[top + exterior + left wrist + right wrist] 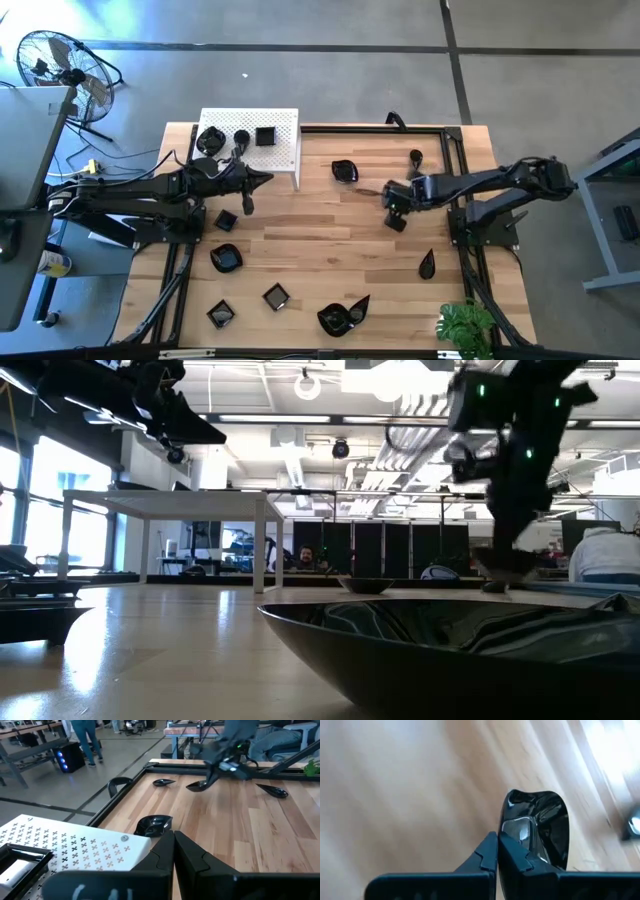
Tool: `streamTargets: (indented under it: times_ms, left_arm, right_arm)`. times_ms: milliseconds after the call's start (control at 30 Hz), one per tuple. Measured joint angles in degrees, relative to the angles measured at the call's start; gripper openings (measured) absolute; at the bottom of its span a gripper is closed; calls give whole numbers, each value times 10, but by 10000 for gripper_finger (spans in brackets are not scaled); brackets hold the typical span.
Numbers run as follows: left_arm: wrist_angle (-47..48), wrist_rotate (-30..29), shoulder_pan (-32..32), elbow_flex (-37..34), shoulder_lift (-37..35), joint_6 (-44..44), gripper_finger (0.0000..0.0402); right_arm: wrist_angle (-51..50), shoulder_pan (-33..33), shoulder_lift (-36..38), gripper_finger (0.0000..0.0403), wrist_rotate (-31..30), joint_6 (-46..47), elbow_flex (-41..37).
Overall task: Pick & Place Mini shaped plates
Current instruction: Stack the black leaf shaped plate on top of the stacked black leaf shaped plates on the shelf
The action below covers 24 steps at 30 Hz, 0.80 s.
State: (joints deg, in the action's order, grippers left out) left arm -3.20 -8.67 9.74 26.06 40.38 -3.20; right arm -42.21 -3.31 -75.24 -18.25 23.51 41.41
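The small black plate will leave my right gripper on the wood (292, 226) in front of the white perforated stand's inner leg.
My right gripper (393, 208) hangs over the middle right of the wooden table, shut on a small glossy black plate (536, 827). The same plate (199, 785) shows far off in the left wrist view. My left gripper (262, 180) is shut on nothing and hovers at the near edge of the white perforated stand (285, 150), which carries three black plates (240, 138). Several more black plates lie flat on the table, such as a round one (344, 171), a teardrop (427, 264) and a square (276, 296). My right gripper pinches the plate's rim (512, 826) between its two fingers, at the end of the plate nearest the gripper. The fingers come steeply from above. The plate juts out beyond the fingertips and is lifted clear of the table (505, 565).
A black frame (440, 130) runs round the table's far and right sides. A green plant (465, 328) stands at the near right corner. A large wavy plate (342, 316) lies near the front edge. Bare wood lies between the two arms.
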Motion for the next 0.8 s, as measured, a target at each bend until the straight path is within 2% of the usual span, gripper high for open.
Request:
streamTargets:
  times_ms: [167,333,600,800]
  left_arm:
    - [0,-9,0,0,0,7,1]
    - [-1,-9,0,0,0,15,1]
    - [-2,-9,0,0,0,2,1]
    - [-2,-11,0,0,0,-10,1]
  right_arm:
    - [78,99,-14,0,0,-18,57]
    - [177,165,-115,0,0,-102,133]
    - [236,178,-329,0,-6,-281,297]
    - [238,174,-437,0,-61,-394,400]
